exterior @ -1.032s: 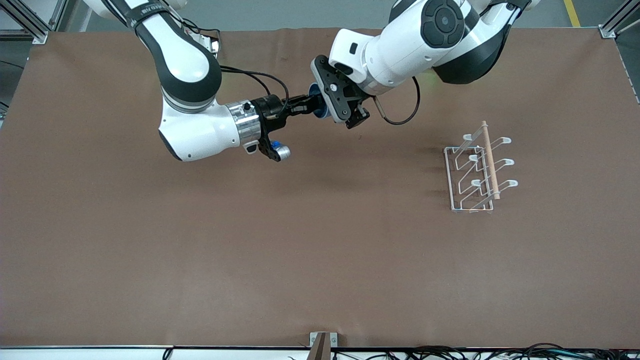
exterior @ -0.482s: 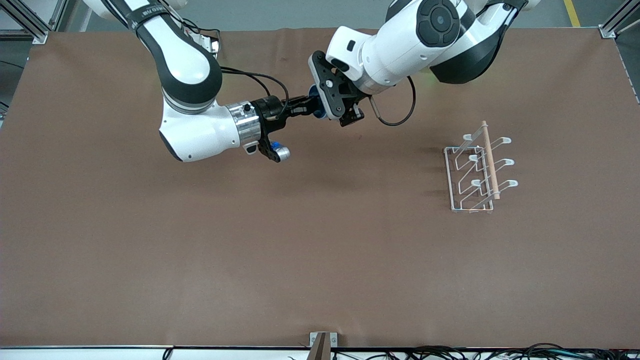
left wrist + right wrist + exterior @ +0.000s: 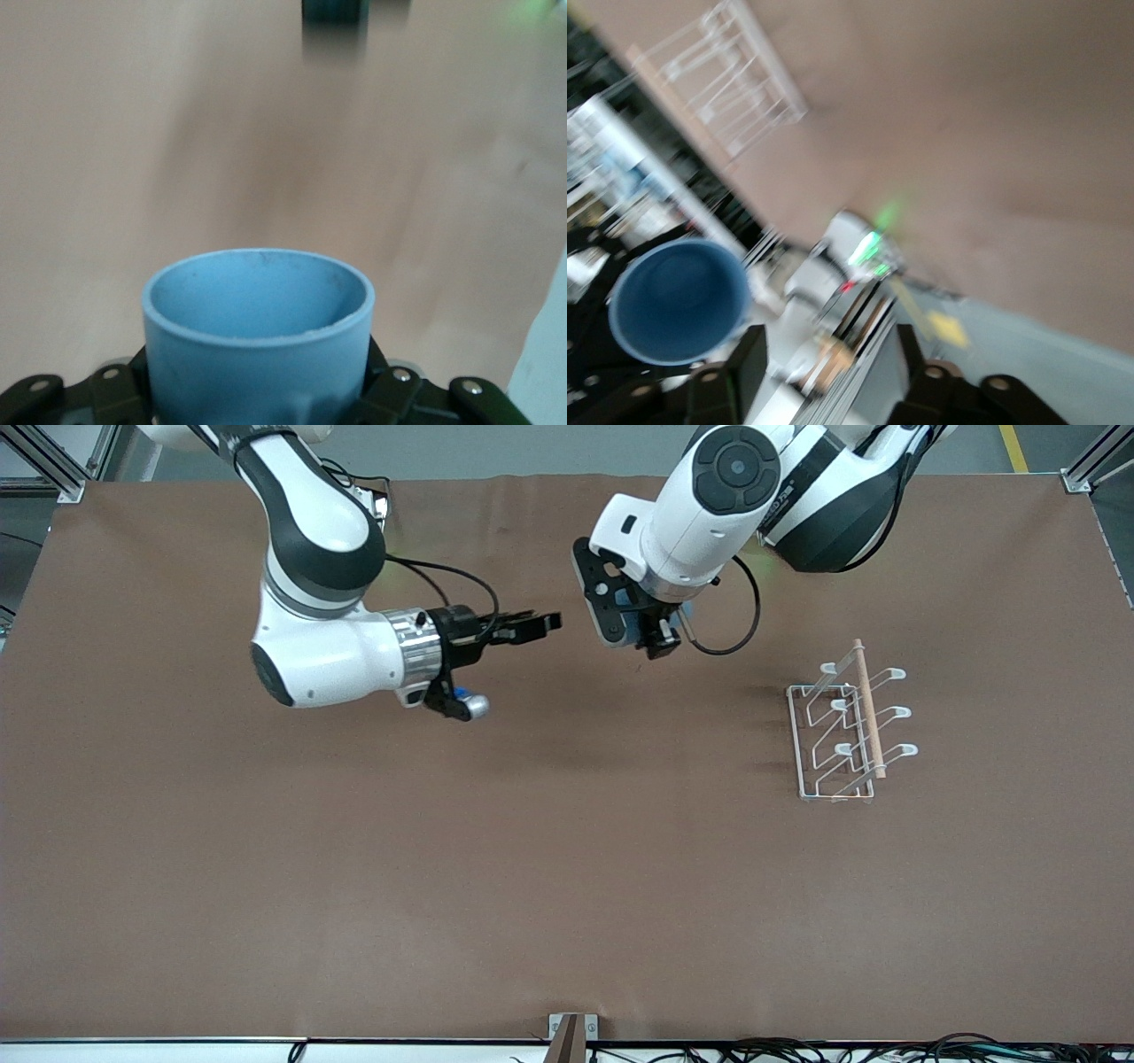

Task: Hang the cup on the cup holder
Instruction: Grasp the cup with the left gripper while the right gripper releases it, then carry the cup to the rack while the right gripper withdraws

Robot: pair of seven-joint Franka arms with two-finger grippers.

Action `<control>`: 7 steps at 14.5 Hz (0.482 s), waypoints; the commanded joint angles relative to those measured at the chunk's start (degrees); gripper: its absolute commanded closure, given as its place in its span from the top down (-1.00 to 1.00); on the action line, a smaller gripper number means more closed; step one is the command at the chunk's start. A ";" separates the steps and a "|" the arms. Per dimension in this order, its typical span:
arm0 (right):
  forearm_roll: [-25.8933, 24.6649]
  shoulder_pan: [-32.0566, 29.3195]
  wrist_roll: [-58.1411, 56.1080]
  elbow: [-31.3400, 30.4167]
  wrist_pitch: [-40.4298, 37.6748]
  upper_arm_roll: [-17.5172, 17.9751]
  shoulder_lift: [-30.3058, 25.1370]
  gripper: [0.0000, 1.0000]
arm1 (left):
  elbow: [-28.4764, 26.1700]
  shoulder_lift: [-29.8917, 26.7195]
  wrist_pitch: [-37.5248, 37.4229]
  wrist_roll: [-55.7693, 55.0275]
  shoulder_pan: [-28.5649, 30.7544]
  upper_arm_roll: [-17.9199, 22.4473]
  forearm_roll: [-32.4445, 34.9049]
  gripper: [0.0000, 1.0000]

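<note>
Next, my left gripper releases the light-blue cup on the cup holder's inner peg (image 3: 829, 763) nearest the front edge of the table.
The light-blue cup (image 3: 631, 628) is held in the air by my left gripper (image 3: 645, 636), over the table near the robots' bases. In the left wrist view the cup (image 3: 257, 328) fills the space between the jaws of the left gripper (image 3: 257, 403), open mouth facing the camera. My right gripper (image 3: 542, 622) is open and empty, a short way from the cup toward the right arm's end. The right wrist view shows its open jaws (image 3: 828, 372) with the cup (image 3: 678, 301) apart from them. The white wire cup holder (image 3: 846, 731) with its wooden rod stands toward the left arm's end; it also shows in the right wrist view (image 3: 722, 80).
The brown table cover (image 3: 532, 868) stretches bare between the arms and the front edge. A black cable (image 3: 744, 615) loops off the left wrist. A small metal bracket (image 3: 571, 1032) sits at the front edge.
The right gripper let go of the cup and drew back toward its own end. The left gripper, shut on the cup, turned and carried it a little toward the cup holder.
</note>
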 commanded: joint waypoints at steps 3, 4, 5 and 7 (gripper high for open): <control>-30.01 -1.26 6.35 -0.87 -1.16 -6.74 -8.50 1.00 | 0.24 2.74 -13.98 1.76 -7.66 -0.22 27.43 -0.99; -37.04 -1.27 6.00 -0.69 -1.16 -8.50 -9.21 1.00 | 0.23 5.11 -17.41 2.11 -8.29 -0.22 30.62 -0.99; -44.24 -1.70 5.56 0.35 -1.34 -10.35 -9.56 1.00 | 0.23 7.22 -19.54 2.20 -8.47 -0.13 33.35 -0.98; -49.49 -1.97 0.06 2.63 -2.04 -15.00 -9.57 1.00 | -0.81 10.57 -23.23 4.30 -7.86 -0.05 42.56 -0.98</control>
